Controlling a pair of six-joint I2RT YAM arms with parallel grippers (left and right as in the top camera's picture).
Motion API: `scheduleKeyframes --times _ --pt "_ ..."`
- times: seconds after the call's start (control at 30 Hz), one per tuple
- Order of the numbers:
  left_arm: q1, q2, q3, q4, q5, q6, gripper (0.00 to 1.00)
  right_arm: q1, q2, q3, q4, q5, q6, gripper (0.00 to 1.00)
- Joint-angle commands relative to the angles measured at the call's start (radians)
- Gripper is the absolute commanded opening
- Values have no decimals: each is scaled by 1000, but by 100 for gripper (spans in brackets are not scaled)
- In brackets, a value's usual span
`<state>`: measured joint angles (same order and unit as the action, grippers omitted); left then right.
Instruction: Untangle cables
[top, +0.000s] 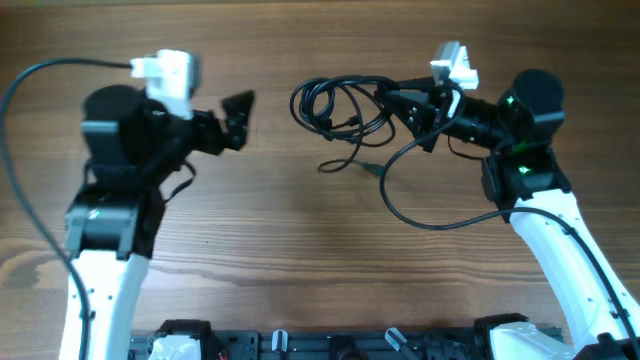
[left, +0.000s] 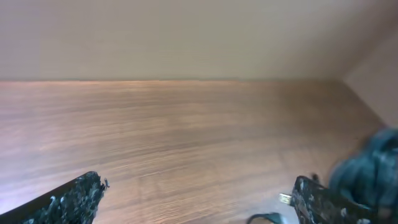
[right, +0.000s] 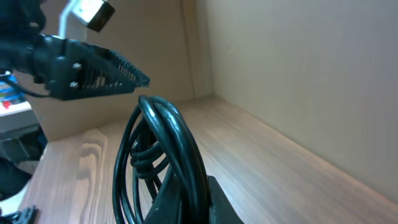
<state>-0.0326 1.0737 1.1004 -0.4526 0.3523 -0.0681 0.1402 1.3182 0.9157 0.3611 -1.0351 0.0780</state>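
Observation:
I need to close my left gripper on the outer loop (top: 294, 106) of the tangled cable bundle, at the end farthest from my right gripper.
The cables (top: 335, 105) are a tangled bundle of thin black loops at the back middle of the wooden table, with loose ends trailing forward to small plugs (top: 368, 168). My right gripper (top: 398, 105) is shut on the right side of the bundle. In the right wrist view the loops (right: 163, 146) rise from between its fingers (right: 200, 200). My left gripper (top: 238, 115) is open and empty, left of the bundle and apart from it. In the left wrist view its jaws (left: 199, 200) are wide apart, with a gold-tipped plug (left: 285, 199) by the right finger.
A thicker black robot cable (top: 430, 222) loops over the table (top: 280, 260) in front of the right arm. Another runs off the left arm (top: 20, 90). The left gripper also shows in the right wrist view (right: 93, 68). A wall stands behind the table.

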Motion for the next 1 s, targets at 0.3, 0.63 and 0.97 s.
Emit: scheduleKeyframes --times 0.3,0.63,0.97 --pt "68 17 13 -109 281 95 100 0 -13 5 225 -203 175 4" --pt "68 40 13 -94 569 197 100 0 -13 5 230 -221 214 4" --pt "67 69 13 -90 701 222 100 0 -13 5 229 -224 214 4"
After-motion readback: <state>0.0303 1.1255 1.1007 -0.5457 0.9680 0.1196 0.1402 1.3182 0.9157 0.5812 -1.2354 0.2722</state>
